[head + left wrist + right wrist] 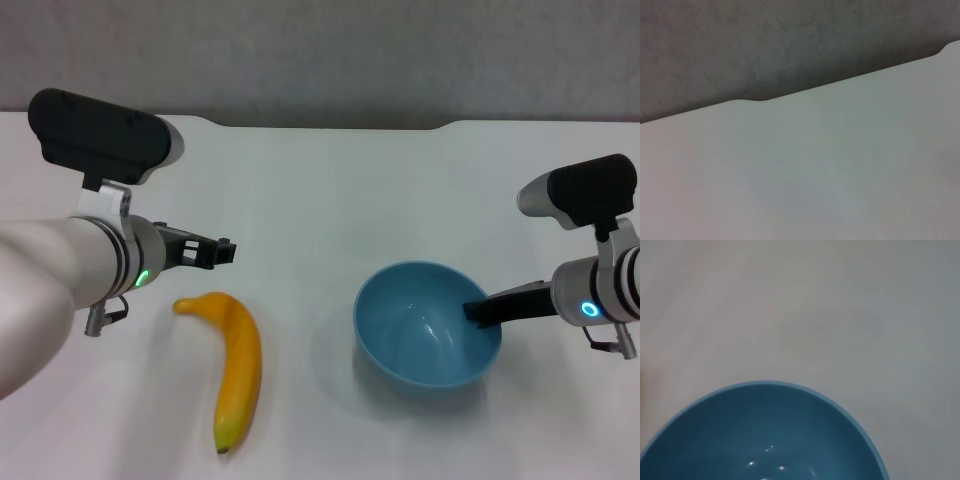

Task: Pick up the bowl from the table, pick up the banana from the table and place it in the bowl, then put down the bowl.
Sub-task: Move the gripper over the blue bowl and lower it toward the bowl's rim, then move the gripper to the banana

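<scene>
The banana's middle [243, 367], halfway between its stem end and its tip, is the next place my left gripper needs to go to and close on.
The light-blue bowl [428, 340] is at the right of the white table [330, 190]. My right gripper [478, 311] reaches in from the right and is shut on the bowl's right rim, one finger inside the rim. The bowl casts a shadow to its lower left. The bowl's inside fills the lower part of the right wrist view [765, 435]. The yellow-orange banana [237, 365] lies on the table at the left, its stem end pointing up-left. My left gripper [216, 252] hovers just beyond the banana's stem end, apart from it. The left wrist view shows only bare table [815, 170] and the grey wall beyond it.
The table's notched far edge [330, 126] runs along the back, with a grey wall behind it. It also shows in the left wrist view [755, 100]. Bare tabletop lies between the banana and the bowl.
</scene>
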Controlling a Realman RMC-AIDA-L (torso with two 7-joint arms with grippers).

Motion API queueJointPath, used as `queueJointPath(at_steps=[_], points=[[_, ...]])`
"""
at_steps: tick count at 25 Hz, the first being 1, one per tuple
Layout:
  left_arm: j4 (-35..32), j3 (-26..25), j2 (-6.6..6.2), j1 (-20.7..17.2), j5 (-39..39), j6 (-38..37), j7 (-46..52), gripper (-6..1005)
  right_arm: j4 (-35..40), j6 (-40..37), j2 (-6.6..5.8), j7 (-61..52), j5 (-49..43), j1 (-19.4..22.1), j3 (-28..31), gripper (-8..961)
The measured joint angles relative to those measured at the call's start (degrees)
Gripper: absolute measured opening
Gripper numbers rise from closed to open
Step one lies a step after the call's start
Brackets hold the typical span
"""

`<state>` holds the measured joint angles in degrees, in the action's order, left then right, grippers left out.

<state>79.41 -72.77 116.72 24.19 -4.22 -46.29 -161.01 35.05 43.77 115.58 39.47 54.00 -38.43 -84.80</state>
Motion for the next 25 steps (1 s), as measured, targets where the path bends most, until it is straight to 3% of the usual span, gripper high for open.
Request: queueJointPath(at_steps=[9,25], points=[[-0.3,0.0,0.0,0.0,-0.4,0.0,-0.2,886,1.2,-1.0,-0.15,0.0,0.1,0.8,0.5,39],[2.3,-0.8,-0.07,0.4,-5.2,-5.1,-1.4,888,11.0,0.2,-0.26,-1.3,0.1,4.8,1.0,35]])
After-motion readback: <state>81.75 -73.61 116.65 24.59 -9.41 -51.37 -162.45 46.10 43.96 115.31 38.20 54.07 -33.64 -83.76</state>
